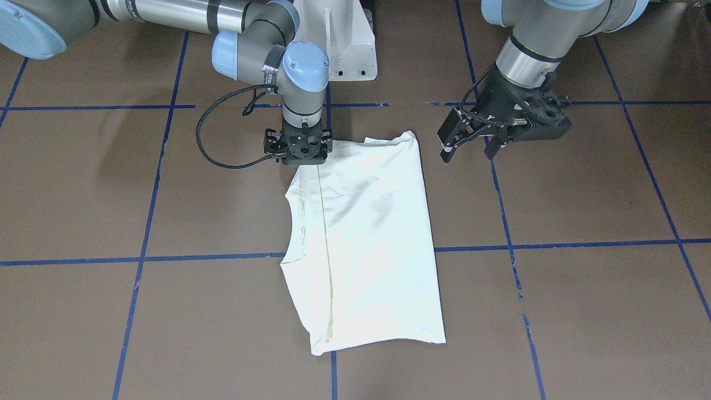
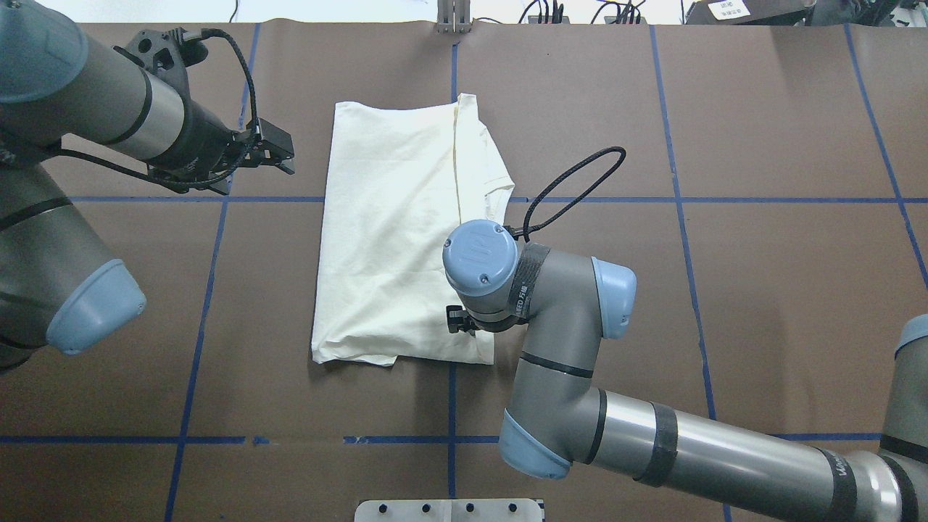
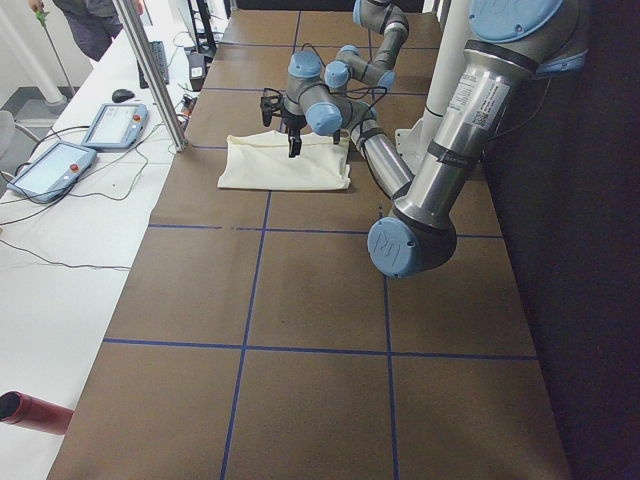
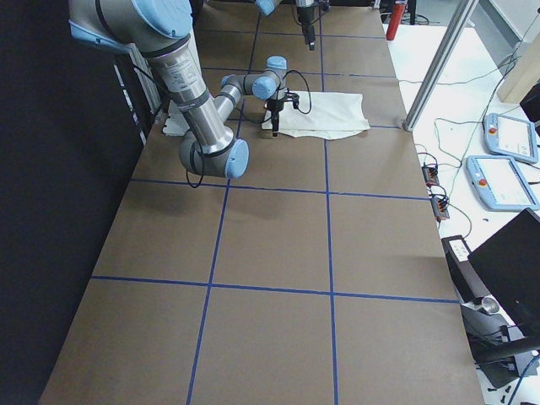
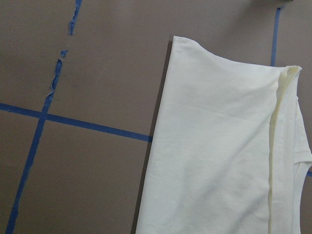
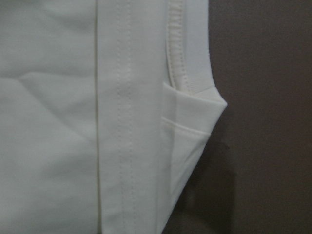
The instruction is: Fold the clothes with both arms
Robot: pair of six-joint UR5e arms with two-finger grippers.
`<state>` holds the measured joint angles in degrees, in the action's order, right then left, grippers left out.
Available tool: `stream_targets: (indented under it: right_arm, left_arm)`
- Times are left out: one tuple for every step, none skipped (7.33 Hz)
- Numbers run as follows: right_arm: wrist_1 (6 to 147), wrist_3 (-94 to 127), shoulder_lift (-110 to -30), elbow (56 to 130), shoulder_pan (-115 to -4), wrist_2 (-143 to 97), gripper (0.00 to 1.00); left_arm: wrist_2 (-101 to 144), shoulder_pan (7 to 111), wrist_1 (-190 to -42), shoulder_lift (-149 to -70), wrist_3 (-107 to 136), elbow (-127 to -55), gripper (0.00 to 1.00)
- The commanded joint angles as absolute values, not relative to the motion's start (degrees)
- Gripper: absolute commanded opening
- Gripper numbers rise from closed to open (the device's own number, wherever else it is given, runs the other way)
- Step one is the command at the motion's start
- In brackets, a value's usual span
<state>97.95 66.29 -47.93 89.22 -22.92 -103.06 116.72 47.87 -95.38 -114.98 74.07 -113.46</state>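
Note:
The robot's left gripper should close on the near corner [image 1: 409, 136] of the cream shirt, at its straight long edge, across from the right gripper.
The cream shirt [image 1: 366, 239] lies folded lengthwise and flat on the brown table, plain side up; the cat print is hidden. It also shows in the overhead view [image 2: 391, 239]. My right gripper [image 1: 300, 162] points straight down over the shirt's corner nearest the robot, its links spread wide, open. The right wrist view shows that corner and neckband [image 6: 190, 83] close up. My left gripper [image 1: 467, 153] hangs open and empty above bare table, beside the shirt's other near corner, apart from it. The left wrist view shows the shirt's edge [image 5: 219, 146].
The white pedestal base [image 1: 347, 44] stands behind the shirt. A black cable [image 1: 205, 144] loops out beside my right wrist. Blue tape lines cross the table. Teach pendants [image 3: 110, 125] lie on the white side bench.

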Motion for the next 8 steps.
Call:
stream_targets:
  right_arm:
    - [99.39,64.35,-48.42,89.73,-23.99,-103.18,1.0]
    - [99.75,63.29,-49.56,90.0,-24.43,-103.18,1.0]
    - [100.02,62.67,-51.05,91.04,-25.56,-103.44,1.0]
    - [100.28,60.75,-53.94,93.32,-26.79,-103.45,1.0]
    - [100.46,57.86,-56.4,96.21,-28.81,-103.62,1.0]
    - [100.46,56.96,-55.47,96.5,-30.92,-105.02,1.0]
    - [100.28,56.87,-52.94,96.07,-32.16,-105.73,1.0]
    - [99.41,57.04,-51.95,96.41,-32.25,-106.6,1.0]
  left_arm:
    - [116.98,47.73,-95.45,-115.14,74.44,-113.82,1.0]
    - [116.98,47.38,-95.45,-115.14,74.44,-113.91,1.0]
    - [116.98,47.11,-95.45,-115.14,74.53,-113.99,1.0]
    - [116.98,46.94,-95.45,-115.14,74.53,-113.99,1.0]
    - [116.98,46.93,-95.45,-115.14,74.53,-113.99,1.0]
    - [116.98,46.85,-95.45,-115.22,75.05,-114.08,1.0]
    - [116.98,46.67,-95.45,-115.22,75.06,-114.0,1.0]
    - [116.98,46.15,-95.45,-115.14,75.67,-114.08,1.0]
